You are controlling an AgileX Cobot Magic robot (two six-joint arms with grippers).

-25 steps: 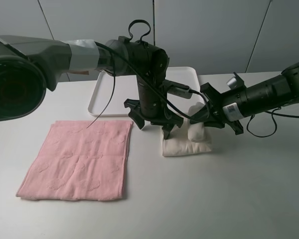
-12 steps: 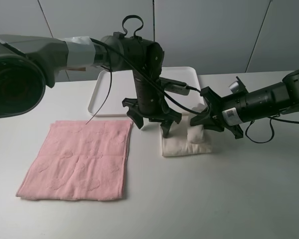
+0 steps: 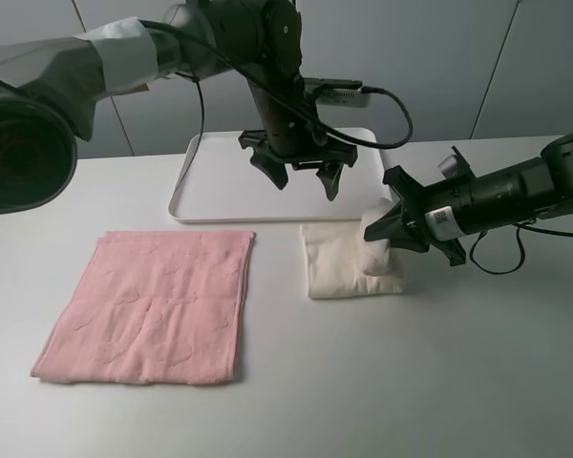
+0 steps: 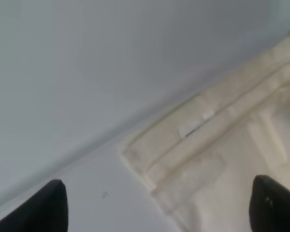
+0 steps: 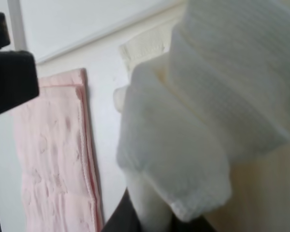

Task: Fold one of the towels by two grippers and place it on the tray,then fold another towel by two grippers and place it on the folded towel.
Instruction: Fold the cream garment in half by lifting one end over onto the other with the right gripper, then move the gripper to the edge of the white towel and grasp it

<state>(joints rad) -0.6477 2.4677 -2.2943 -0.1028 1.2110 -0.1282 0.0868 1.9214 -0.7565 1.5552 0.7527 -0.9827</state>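
I have only a bunched fold of the cream towel in my right gripper, so I will put the fold down and grip the towel's side edge (image 3: 398,274) before lifting.
A cream towel (image 3: 344,267) lies partly folded on the table in front of the white tray (image 3: 220,186). My right gripper (image 3: 380,229) is shut on the towel's right edge and holds a bunched fold of it up; the right wrist view shows this fold (image 5: 208,96) close up. My left gripper (image 3: 306,176) is open and empty, raised above the tray's front part, apart from the towel. Its wrist view looks down on the cream towel's corner (image 4: 217,145) between its open fingertips (image 4: 53,208). A pink towel (image 3: 153,301) lies flat at the left.
The tray stands at the back middle of the white table (image 3: 458,382). The pink towel also shows in the right wrist view (image 5: 53,145). A black cable (image 3: 382,95) hangs from the left arm over the tray.
My left gripper has risen from the cream towel's left part and moved back over the tray, open. My right gripper still holds the lifted fold and has barely moved.
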